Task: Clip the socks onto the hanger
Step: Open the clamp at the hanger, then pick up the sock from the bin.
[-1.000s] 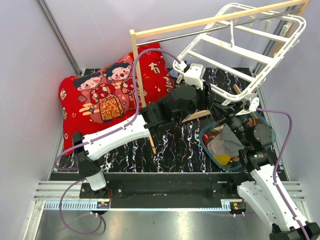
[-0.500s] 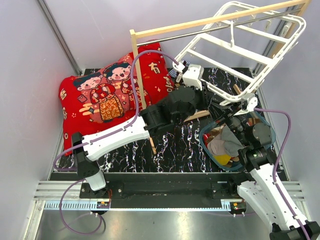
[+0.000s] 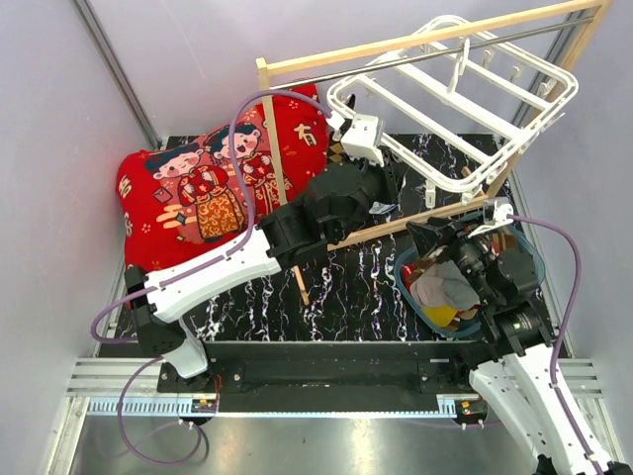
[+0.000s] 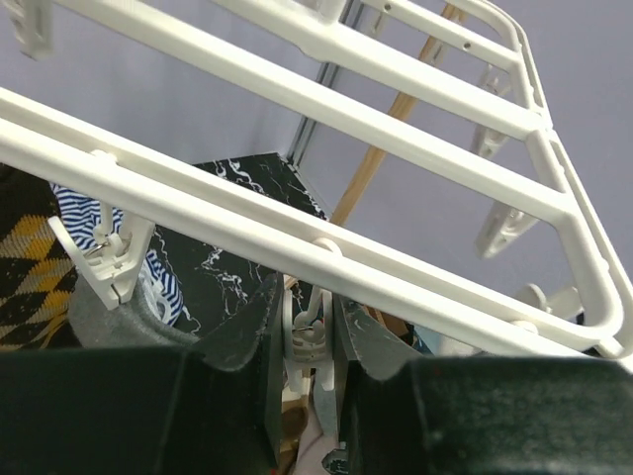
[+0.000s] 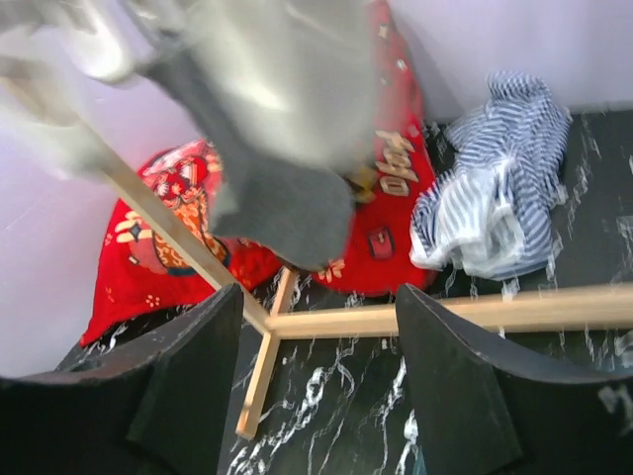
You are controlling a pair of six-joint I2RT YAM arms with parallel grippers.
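The robot's right gripper will next move to the blue-rimmed basket and grab the cuff of the grey sock (image 3: 454, 267) that lies on top of the clothes.
The white grid hanger (image 3: 455, 89) hangs tilted from the metal rod at the back right. My left gripper (image 4: 307, 319) reaches up under it (image 3: 378, 198) and is shut on one small white clip peg (image 4: 305, 336) dangling from a hanger bar (image 4: 297, 237). A dark grey sock (image 5: 287, 168) hangs blurred from above in the right wrist view, just over my right gripper (image 5: 316, 297). That gripper is open and holds nothing, and it sits by the basket (image 3: 427, 234). A diamond-checkered sock (image 4: 25, 282) shows at the left edge of the left wrist view.
The light wooden rack has a top pole (image 3: 415, 40), an upright (image 3: 271, 129) and a floor bar (image 3: 396, 226). A blue-rimmed basket (image 3: 401, 275) of clothes stands at the right. A red cushion (image 3: 198, 188) lies at the back left. A blue-and-white striped cloth (image 5: 495, 188) lies beyond the floor bar.
The left jaws have shut on the clip peg and the arm has pulled back-left, swinging the hanger with it. The right jaws have opened and that gripper has moved down.
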